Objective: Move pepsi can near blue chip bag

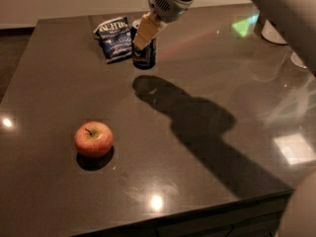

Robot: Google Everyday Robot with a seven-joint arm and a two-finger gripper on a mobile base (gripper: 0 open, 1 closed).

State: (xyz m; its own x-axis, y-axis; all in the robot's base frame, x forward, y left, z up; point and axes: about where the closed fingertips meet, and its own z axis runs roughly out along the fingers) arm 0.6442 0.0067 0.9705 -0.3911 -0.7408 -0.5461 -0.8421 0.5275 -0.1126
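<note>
My gripper will release the pepsi can on the table (pixel 137 62), against the side of the blue chip bag that faces the white container.
The pepsi can (pixel 146 56), dark blue with a silver top, is held a little above the dark table (pixel 207 83) at the back. It is right beside the blue chip bag (pixel 114 38), which lies flat to its left, almost touching. My gripper (pixel 140 39) reaches down from the upper right, and its tan fingers (pixel 146 27) are closed around the can's upper part. Part of the near side of the can is hidden behind the fingers.
A red apple (pixel 93 138) sits at the front left of the table. A white container (pixel 273 32) and another pale object (pixel 301 59) stand at the far right. The table's front edge runs along the bottom.
</note>
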